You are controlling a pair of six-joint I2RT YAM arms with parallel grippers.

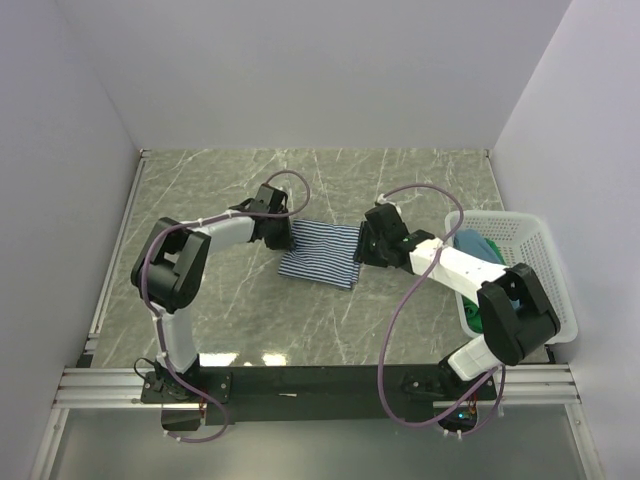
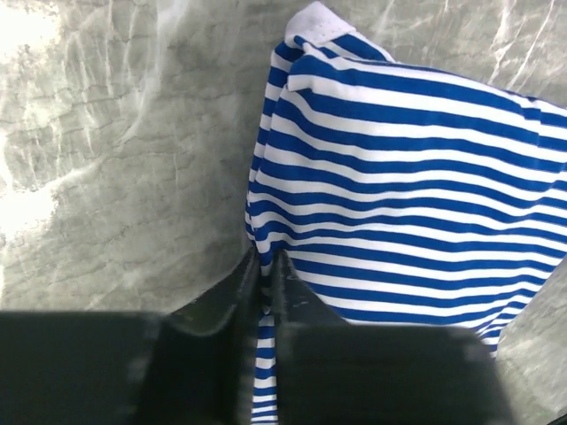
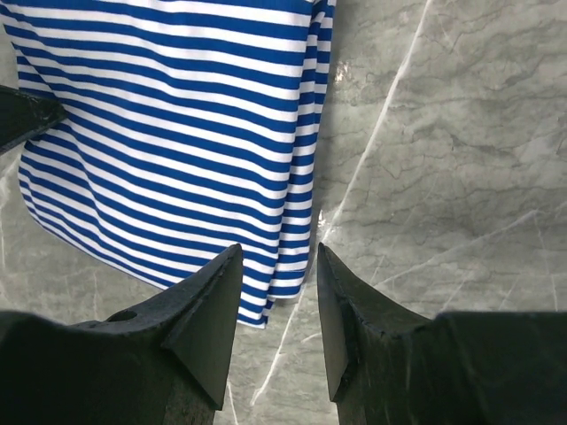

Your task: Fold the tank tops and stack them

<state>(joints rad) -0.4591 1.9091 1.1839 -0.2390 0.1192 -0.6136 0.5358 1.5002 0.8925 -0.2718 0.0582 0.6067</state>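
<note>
My left gripper is going to let go of the striped tank top in the marble table's far corner (image 1: 192, 187), across from the white basket.
The navy-and-white striped tank top (image 1: 320, 256) lies folded on the marble table between my two arms. My left gripper (image 1: 284, 236) is at its left edge. In the left wrist view the left gripper (image 2: 266, 262) is shut on a fold of the striped tank top (image 2: 399, 168), with fabric pinched between the jaws. My right gripper (image 1: 363, 246) is at the top's right edge. It stands open (image 3: 277, 255) just above the right edge of the striped top (image 3: 177, 115), gripping nothing. A teal tank top (image 1: 471, 241) and a green one (image 1: 472, 316) lie in the basket.
A white mesh basket (image 1: 540, 262) stands at the right edge of the table, partly under my right arm. Grey walls close in the table on the left, back and right. A metal rail (image 1: 320, 380) runs along the near edge.
</note>
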